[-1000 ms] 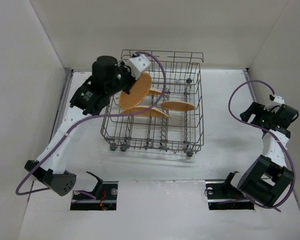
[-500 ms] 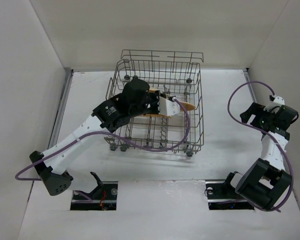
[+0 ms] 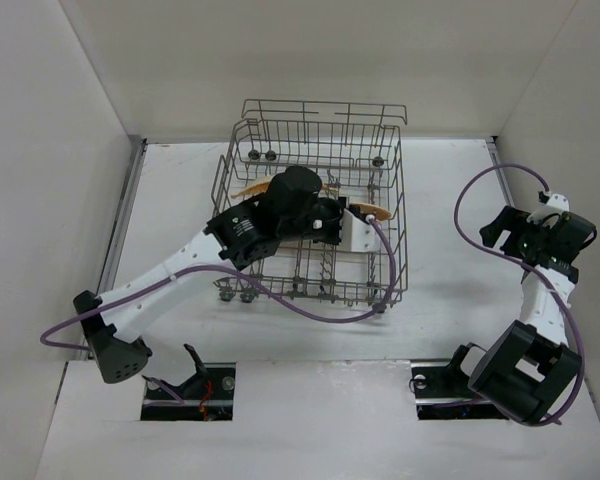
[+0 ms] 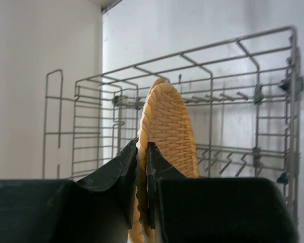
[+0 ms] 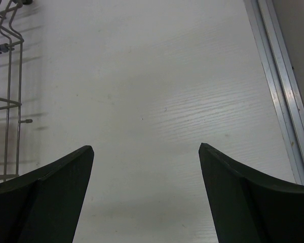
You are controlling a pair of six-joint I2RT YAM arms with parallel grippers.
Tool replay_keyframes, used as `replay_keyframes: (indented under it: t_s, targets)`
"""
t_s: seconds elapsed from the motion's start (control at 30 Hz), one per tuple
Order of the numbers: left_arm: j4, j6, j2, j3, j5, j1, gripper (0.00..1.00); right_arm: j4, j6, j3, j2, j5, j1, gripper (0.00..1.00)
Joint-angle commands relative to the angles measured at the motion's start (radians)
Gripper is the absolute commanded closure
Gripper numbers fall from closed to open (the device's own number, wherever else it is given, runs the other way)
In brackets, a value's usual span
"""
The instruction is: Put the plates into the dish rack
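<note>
My left gripper is going to let go of the woven plate between the plate behind it and the rack's front wire side [image 3: 357, 255] [image 4: 216, 126].
My left gripper [image 3: 330, 222] reaches down into the grey wire dish rack [image 3: 392, 180]. It is shut on the rim of an orange-tan woven plate [image 4: 168, 126], which stands upright and edge-on between the fingers [image 4: 122, 167], with the rack's wire wall [image 4: 233, 96] behind it. A second rim shows just behind the held plate. From above, only slivers of plates show past the arm, one at the left [image 3: 248, 188] and one at the right [image 3: 378, 211]. My right gripper [image 3: 508, 228] is open and empty over bare table [image 5: 144, 149], right of the rack.
The rack's wire corner [image 5: 2, 76] shows at the left of the right wrist view. A metal rail [image 5: 281, 91] runs along the table's right edge. White walls enclose the table at the back and on both sides.
My left arm has carried the plate from above the rack's back left corner down and to the right, into the middle of the rack. The right arm has barely moved.
</note>
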Motion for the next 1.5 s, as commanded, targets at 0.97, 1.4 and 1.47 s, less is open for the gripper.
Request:
replay_keyframes:
  t_s: [0.97, 1.4, 1.47]
  targets:
    - [0.209, -0.191, 0.091, 0.039, 0.562, 0.185, 0.98, 0.066, 0.001, -0.014, -0.032, 0.041, 0.017, 0.09]
    - [0.284, -0.177, 0.123, -0.035, 0.632, 0.255, 0.99, 0.064, 0.004, -0.011, -0.021, 0.087, 0.04, 0.09]
    - [0.292, -0.177, 0.128, -0.044, 0.641, 0.266, 0.99, 0.063, 0.004, -0.009, -0.018, 0.09, 0.04, 0.09]
